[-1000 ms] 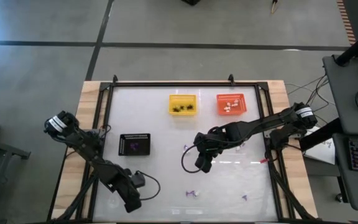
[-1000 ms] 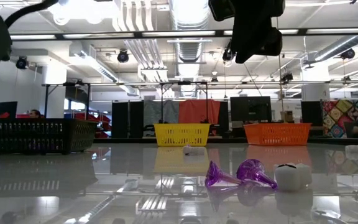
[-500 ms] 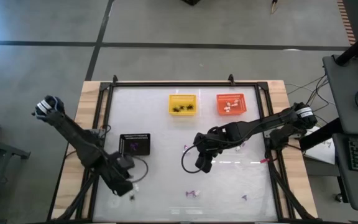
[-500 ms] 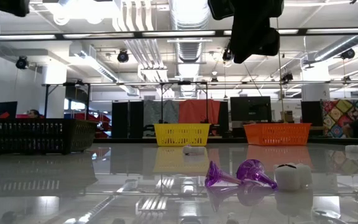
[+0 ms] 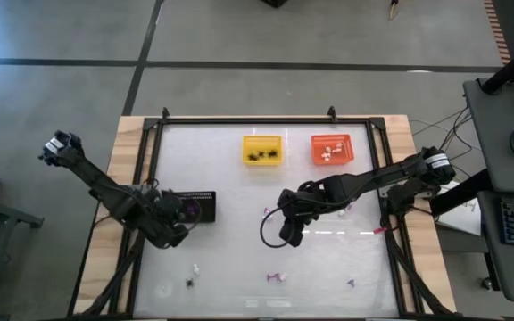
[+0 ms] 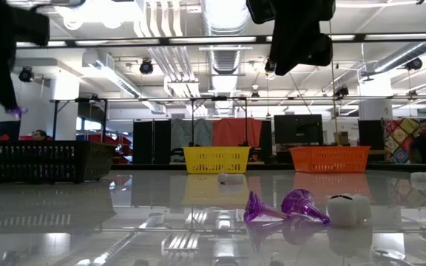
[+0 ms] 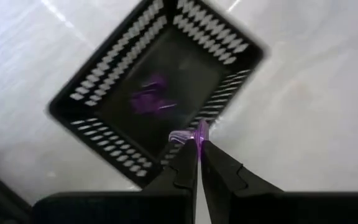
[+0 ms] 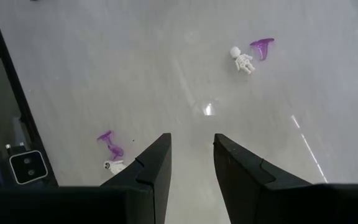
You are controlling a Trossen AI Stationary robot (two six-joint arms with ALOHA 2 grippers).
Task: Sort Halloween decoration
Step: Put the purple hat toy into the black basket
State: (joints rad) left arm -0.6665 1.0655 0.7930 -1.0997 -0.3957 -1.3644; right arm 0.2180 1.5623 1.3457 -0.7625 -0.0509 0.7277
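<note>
My left gripper needs to set the small purple trinket down and let go of it beside the other purple trinkets inside the black tray (image 5: 192, 210) (image 7: 159, 107).
My left gripper (image 5: 177, 228) (image 7: 199, 149) hovers at the near edge of the black tray (image 5: 205, 194) (image 7: 98, 81), shut on a small purple trinket (image 7: 199, 132). More purple trinkets (image 7: 151, 99) lie inside the tray. My right gripper (image 5: 291, 232) (image 8: 191, 155) is open, high above the middle of the table, touching nothing. Loose on the table lie purple trinkets (image 5: 279, 277) (image 6: 285, 206), several white ones and a black one (image 5: 189, 283). The right wrist view shows a white skeleton (image 8: 243, 61) next to a purple piece (image 8: 262, 46). My left gripper pinches the purple trinket by its upper end (image 7: 198, 140) between the two fingertips (image 7: 188, 155), coming from above and pointing down. The trinket sticks out beyond the tips, lifted clear of the table, above the tray's near wall (image 7: 185, 134).
A yellow basket (image 5: 262, 149) with black pieces and an orange basket (image 5: 331, 149) with white pieces stand at the far side. A black frame (image 5: 239, 119) rims the table. Another purple piece (image 5: 351, 283) lies near the right near corner.
My left gripper has travelled from the table's near edge toward the far side and up, reaching the black tray with the purple trinket in its shut fingers. The white and black trinkets it left behind now show on the table.
</note>
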